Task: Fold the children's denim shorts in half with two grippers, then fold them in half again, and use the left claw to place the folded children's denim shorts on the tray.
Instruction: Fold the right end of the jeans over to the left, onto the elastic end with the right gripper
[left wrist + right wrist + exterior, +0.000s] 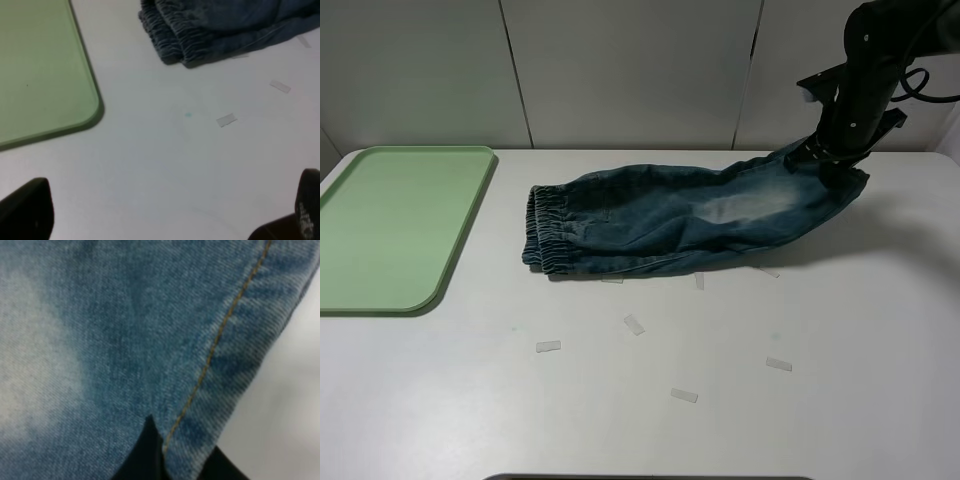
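Next, my right gripper lets go of the leg end on the upper part of the denim shorts [686, 218], folded back toward the gathered waistband.
The children's denim shorts [690, 215] lie folded lengthwise on the white table, with the gathered waistband [545, 232] at the left and the leg end lifted at the right. My right gripper [825, 160] is shut on that leg end and holds it a little above the table. The right wrist view shows denim [125, 340] with an orange seam pinched in the gripper [170, 460]. My left gripper [165, 215] is open and empty above bare table, short of the waistband [180, 40]. It does not show in the exterior view. The pale-green tray [390, 225] sits at the far left, also in the left wrist view [40, 65].
Several small pieces of clear tape [549, 347] are stuck on the table in front of the shorts, and several show in the left wrist view [226, 120]. A panelled wall stands behind the table. The rim of a dark object shows at the bottom of the exterior view.
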